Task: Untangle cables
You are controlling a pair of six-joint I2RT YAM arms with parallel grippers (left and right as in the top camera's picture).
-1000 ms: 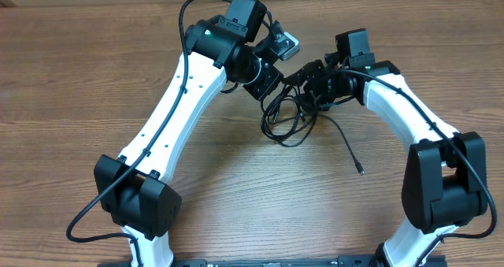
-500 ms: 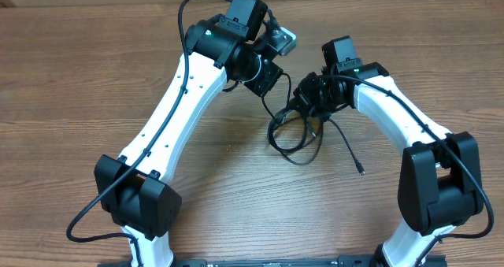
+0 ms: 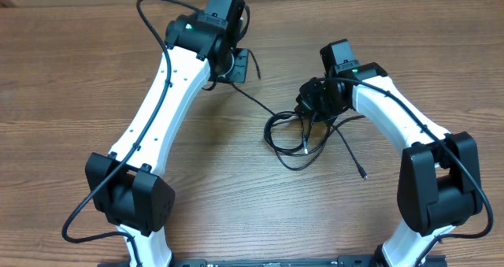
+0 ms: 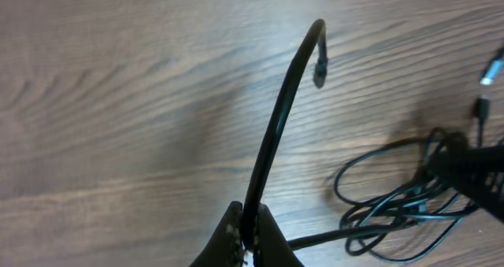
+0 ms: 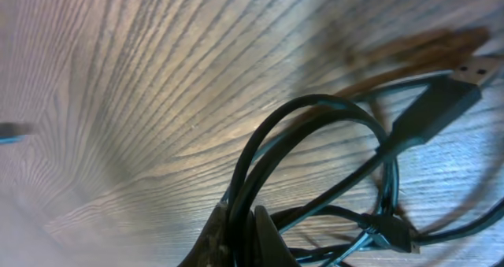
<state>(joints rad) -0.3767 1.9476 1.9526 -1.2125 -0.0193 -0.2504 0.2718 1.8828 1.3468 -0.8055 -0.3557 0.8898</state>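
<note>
Several cable loops are pinched together in my right gripper and the cable from my left gripper runs tight into them, so my right gripper will open and grip closer to the tangle's middle (image 3: 293, 139).
The cables (image 3: 293, 139) form a tangle of thin black loops on the wooden table, right of centre. My left gripper (image 3: 239, 65) stands at the far left of the tangle, shut on one black strand (image 4: 272, 141) that runs back to the bunch (image 4: 402, 200). The strand's plug end (image 4: 319, 68) curls over beyond the jaws. My right gripper (image 3: 310, 103) sits at the top of the tangle, shut on several loops (image 5: 315, 113). A flat USB plug (image 5: 441, 101) lies just beyond it. One loose cable end (image 3: 360, 171) trails toward the front right.
The left arm (image 3: 165, 101) and right arm (image 3: 394, 109) flank the tangle, each with a thicker black wire of its own. Bare wooden table (image 3: 79, 78) surrounds them.
The left gripper has moved left and away from the right one, drawing its strand out of the bunch. The right gripper has shut on the loops and shifted slightly toward the front.
</note>
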